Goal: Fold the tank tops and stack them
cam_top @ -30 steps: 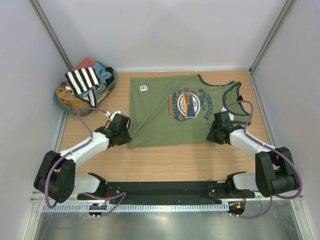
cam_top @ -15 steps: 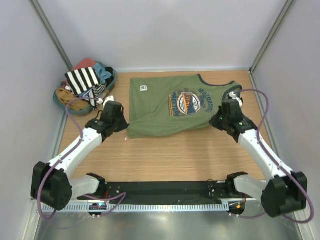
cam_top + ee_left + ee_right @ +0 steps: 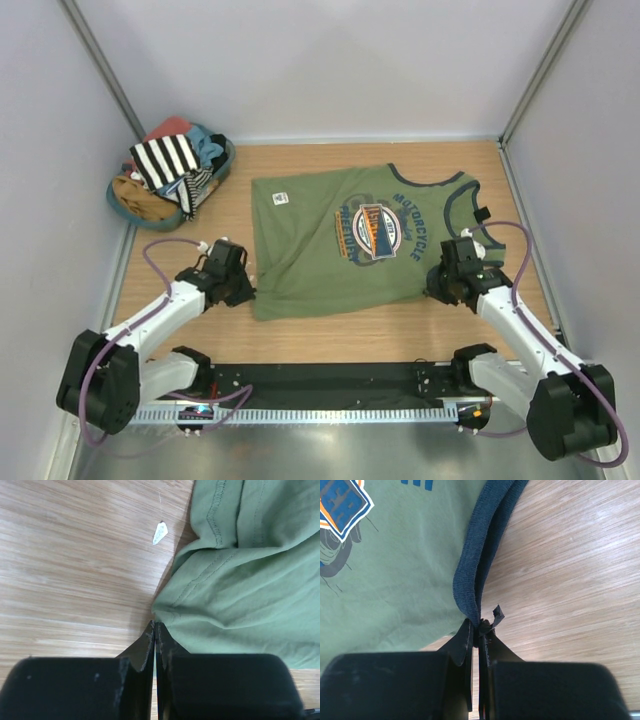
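Observation:
Next, my right gripper releases the near armhole trim on the blue MOTORCYCLE lettering [image 3: 407, 223] beside the printed patch.
The olive green tank top [image 3: 330, 245] lies spread on the wooden table, printed patch [image 3: 375, 228] up and dark blue trim to the right. My left gripper [image 3: 246, 290] is shut on its near-left hem corner; the left wrist view shows the cloth [image 3: 235, 585] pinched at the left gripper's [image 3: 155, 625] tips. My right gripper [image 3: 436, 286] is shut on the near armhole trim. In the right wrist view the blue band [image 3: 470, 587] runs into the right gripper's [image 3: 480, 626] closed jaws. The striped tank top [image 3: 165, 160] lies on the pile in the basket.
A blue-rimmed basket [image 3: 113, 208] at the back left holds salmon-red [image 3: 170, 128], light blue [image 3: 208, 145] and brown garments. A small white scrap [image 3: 160, 532] lies on the wood beside the hem. Walls close the table left, right and behind.
Both grippers have pulled the green tank top toward the near edge, and it now lies slightly turned. The right gripper stayed shut on the trim during this second.

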Robot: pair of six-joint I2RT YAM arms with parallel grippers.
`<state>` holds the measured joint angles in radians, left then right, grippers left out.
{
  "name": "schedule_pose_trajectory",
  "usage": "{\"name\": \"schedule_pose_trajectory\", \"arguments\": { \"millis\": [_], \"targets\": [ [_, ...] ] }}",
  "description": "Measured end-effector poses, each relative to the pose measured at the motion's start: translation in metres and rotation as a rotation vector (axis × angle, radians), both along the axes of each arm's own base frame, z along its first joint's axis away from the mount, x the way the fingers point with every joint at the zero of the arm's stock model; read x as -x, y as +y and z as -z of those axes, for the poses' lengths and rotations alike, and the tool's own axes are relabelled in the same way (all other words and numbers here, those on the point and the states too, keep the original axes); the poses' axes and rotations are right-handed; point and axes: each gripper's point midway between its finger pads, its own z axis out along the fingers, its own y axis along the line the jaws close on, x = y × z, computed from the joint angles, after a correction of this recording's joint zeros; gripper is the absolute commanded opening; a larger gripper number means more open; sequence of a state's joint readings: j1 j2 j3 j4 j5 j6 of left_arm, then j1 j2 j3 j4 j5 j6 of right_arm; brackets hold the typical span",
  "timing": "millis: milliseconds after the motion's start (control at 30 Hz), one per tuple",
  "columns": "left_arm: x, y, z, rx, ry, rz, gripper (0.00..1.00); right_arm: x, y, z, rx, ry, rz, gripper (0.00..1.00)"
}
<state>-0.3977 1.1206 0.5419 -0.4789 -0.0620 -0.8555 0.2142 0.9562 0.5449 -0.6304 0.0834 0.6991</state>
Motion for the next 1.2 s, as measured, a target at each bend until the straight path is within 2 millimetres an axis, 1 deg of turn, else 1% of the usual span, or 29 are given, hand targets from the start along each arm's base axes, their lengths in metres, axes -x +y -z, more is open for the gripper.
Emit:
{"name": "schedule_pose_trajectory", "arguments": {
  "millis": [267,333,400,433,467,500,567,633,667,767,833,933,1067,1200],
  "targets": [
    [0.000,-0.006,0.003,0.019,0.011,0.020,0.00,0.000,0.000,0.013,0.019,0.059,-0.008,0.03],
    [0.000,-0.008,0.002,0.025,0.010,0.026,0.00,-0.005,0.000,0.011,0.026,0.061,-0.012,0.03],
    [0.000,-0.010,0.000,0.033,0.009,0.032,0.00,-0.013,0.000,0.004,0.032,0.048,-0.015,0.03],
    [-0.001,-0.013,-0.002,0.044,0.009,0.038,0.02,-0.019,0.000,0.000,0.036,0.037,-0.018,0.03],
    [-0.002,-0.016,-0.004,0.057,0.005,0.045,0.12,-0.025,0.001,-0.005,0.040,0.024,-0.021,0.03],
    [-0.003,-0.018,-0.007,0.066,0.001,0.056,0.19,-0.031,0.001,-0.010,0.044,0.012,-0.025,0.03],
    [-0.002,-0.025,-0.009,0.076,-0.006,0.080,0.41,-0.043,0.003,-0.018,0.046,-0.012,-0.031,0.03],
    [0.001,-0.031,-0.010,0.080,-0.007,0.103,0.47,-0.049,0.004,-0.021,0.046,-0.026,-0.035,0.03],
    [0.003,-0.034,-0.011,0.082,-0.010,0.115,0.54,-0.050,0.005,-0.020,0.046,-0.028,-0.037,0.03],
    [0.011,-0.043,-0.016,0.099,-0.030,0.149,0.61,-0.049,0.005,-0.018,0.046,-0.024,-0.042,0.03],
    [0.017,-0.048,-0.017,0.110,-0.034,0.164,0.62,-0.047,0.005,-0.015,0.043,-0.023,-0.044,0.03],
    [0.026,-0.052,-0.010,0.103,-0.017,0.175,0.63,-0.040,0.004,-0.007,0.044,-0.002,-0.046,0.03],
    [0.037,-0.049,0.002,0.077,0.023,0.164,0.68,-0.035,0.004,-0.003,0.043,0.008,-0.048,0.03],
    [0.044,-0.041,0.009,0.034,0.046,0.134,0.69,-0.032,0.002,-0.004,0.044,-0.004,-0.045,0.03]
  ]
}}
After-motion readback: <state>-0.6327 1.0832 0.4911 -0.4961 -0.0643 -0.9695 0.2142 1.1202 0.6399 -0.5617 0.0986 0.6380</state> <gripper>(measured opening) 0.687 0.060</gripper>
